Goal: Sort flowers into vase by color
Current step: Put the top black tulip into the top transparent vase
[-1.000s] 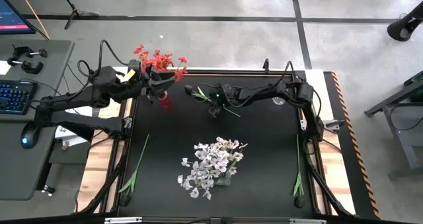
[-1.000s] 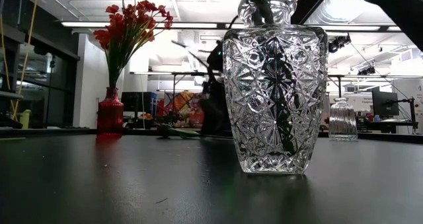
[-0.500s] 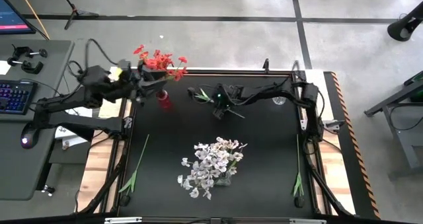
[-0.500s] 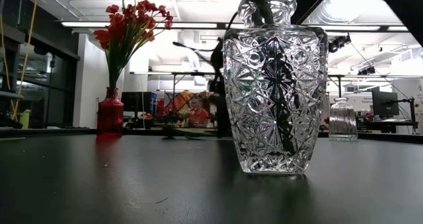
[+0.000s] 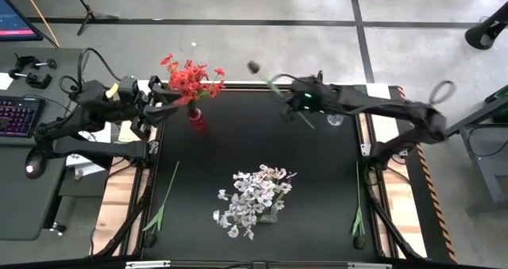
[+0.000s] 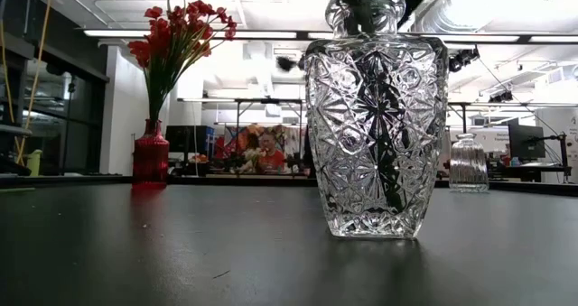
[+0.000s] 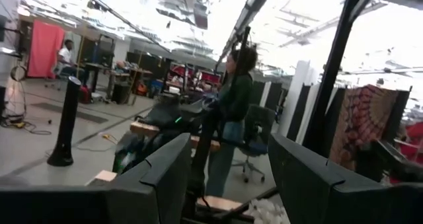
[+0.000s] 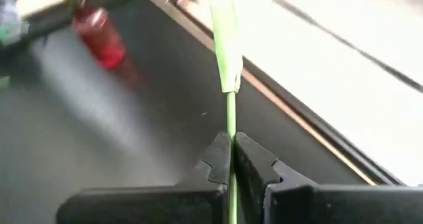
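I will use my right gripper to set the dark-headed flower down in the small clear vase (image 5: 334, 120) by the far edge of the table.
My right gripper (image 5: 292, 100) hangs above the table's far middle, shut on a dark-headed flower. Its head (image 5: 254, 65) sticks out past the far edge and also shows in the low view (image 6: 287, 64). The red flowers (image 5: 190, 77) stand in the red vase (image 5: 196, 121) at the far left. The white flowers (image 5: 254, 196) stand in the cut-glass vase (image 6: 375, 116) near the table's middle. My left gripper (image 7: 228, 178) is open, with nothing between its fingers, left of the red vase (image 5: 159, 104). My right gripper pinches the flower's green stem (image 8: 229, 128) between its two fingers, below a leaf (image 8: 225, 45). The fingers slant down from the table's right and lie across the stem. The flower is lifted clear, head toward the far left, cut end (image 5: 312, 125) trailing behind the fingers.
A small clear vase (image 5: 335, 120) stands at the far right. Loose green stems lie at the near left (image 5: 163, 201) and near right (image 5: 357, 213). In the room beyond the table are desks and people.
My right gripper has shut on the dark flower's stem and risen, moving toward the table's right; the flower, which lay on the table, is now lifted clear. My left gripper has drawn back from the red vase toward the table's left edge.
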Available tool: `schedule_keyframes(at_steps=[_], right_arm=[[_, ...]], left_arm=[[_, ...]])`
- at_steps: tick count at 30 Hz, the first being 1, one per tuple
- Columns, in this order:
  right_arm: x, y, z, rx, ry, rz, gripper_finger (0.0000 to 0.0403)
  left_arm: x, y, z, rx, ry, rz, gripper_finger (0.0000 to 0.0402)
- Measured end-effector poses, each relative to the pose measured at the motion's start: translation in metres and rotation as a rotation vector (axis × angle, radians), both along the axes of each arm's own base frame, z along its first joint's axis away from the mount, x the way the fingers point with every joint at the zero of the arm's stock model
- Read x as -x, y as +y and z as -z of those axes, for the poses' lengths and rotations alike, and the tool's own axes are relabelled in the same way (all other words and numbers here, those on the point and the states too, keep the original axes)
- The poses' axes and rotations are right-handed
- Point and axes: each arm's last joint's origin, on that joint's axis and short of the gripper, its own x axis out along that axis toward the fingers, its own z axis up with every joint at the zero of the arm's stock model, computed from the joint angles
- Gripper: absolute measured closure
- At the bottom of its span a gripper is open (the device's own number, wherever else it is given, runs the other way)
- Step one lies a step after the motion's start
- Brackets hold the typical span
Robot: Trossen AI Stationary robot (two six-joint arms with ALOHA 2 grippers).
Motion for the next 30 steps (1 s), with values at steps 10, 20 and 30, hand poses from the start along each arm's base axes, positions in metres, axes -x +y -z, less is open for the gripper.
schedule_keyframes(at_steps=[10, 20, 30], right_arm=[[0.104, 0.067, 0.009, 0.261, -0.577, 0.379, 0.0403], [0.139, 0.038, 0.042, 0.660, -0.502, 0.777, 0.0403], [0.150, 0.003, 0.065, 0.718, -0.393, 0.878, 0.0403]], left_arm=[[-0.017, 0.002, 0.003, -0.047, 0.033, -0.003, 0.0213], [-0.054, 0.010, 0.000, -0.027, -0.049, -0.079, 0.0213], [-0.088, 0.015, 0.001, 0.056, -0.147, -0.052, 0.0213]])
